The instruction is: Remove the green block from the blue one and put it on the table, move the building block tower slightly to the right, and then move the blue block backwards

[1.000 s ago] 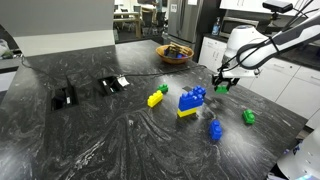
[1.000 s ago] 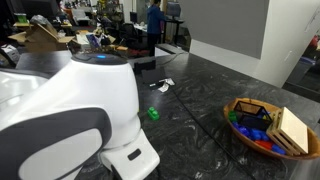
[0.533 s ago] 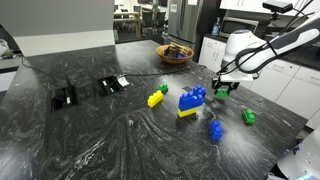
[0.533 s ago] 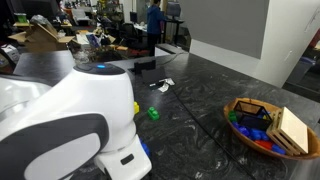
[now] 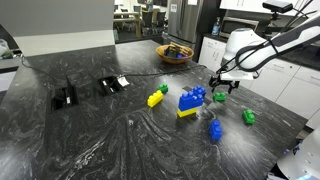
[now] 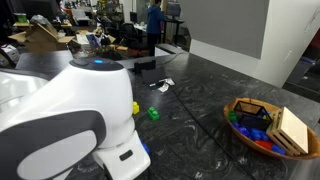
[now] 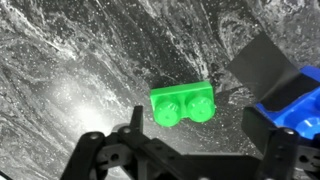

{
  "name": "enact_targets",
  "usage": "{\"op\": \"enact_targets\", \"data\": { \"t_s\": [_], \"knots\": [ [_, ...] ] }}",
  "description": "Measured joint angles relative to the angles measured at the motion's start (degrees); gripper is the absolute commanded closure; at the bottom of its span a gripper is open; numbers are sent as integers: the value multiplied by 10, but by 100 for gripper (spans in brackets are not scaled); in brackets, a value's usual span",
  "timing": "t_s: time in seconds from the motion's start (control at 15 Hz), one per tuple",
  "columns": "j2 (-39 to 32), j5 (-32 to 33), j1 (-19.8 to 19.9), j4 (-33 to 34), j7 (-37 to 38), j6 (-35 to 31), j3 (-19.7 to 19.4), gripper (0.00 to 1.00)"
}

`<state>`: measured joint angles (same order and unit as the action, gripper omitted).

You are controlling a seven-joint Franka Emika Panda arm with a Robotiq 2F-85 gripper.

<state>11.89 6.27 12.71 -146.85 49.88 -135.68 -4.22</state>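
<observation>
I should go to the building block tower next and close my gripper on its blue top block [image 5: 190, 100], above the yellow block.
The small green block [image 7: 183, 104] lies studs-up on the dark veined table [image 7: 70, 70], free of the fingers. My gripper [image 7: 198, 130] hangs just above it, open, one finger on each side. In an exterior view the gripper [image 5: 220, 86] is over the green block [image 5: 220, 97], right of the building block tower [image 5: 190, 101], a blue one on a flat yellow block. The wrist view catches the tower's blue edge [image 7: 296, 100] at the right. A loose blue block [image 5: 215, 130] sits nearer the front.
A yellow block with a green piece [image 5: 157, 96] lies left of the tower, and another green block [image 5: 248, 117] to its right. A bowl of objects [image 5: 175, 53] stands behind; black devices [image 5: 64, 98] lie to the left. The robot's arm [image 6: 70, 120] blocks much of an exterior view.
The jaws have opened and let go of the green block, which now rests on the table just below the gripper. The arm has barely moved.
</observation>
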Motion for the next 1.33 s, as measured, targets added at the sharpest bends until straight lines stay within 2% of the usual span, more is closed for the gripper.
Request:
{"op": "enact_targets", "data": {
  "t_s": [0.2, 0.53, 0.73, 0.93, 1.33],
  "knots": [
    [27, -17, -1, 4, -27, 10, -3, 0],
    [99, -108, -22, 13, -204, 92, -19, 0],
    [129, -102, -31, 22, -279, 117, -14, 0],
    [123, -89, -46, 38, -338, 117, -2, 0],
    [72, -87, -106, 90, -447, 118, 24, 0]
  ]
}}
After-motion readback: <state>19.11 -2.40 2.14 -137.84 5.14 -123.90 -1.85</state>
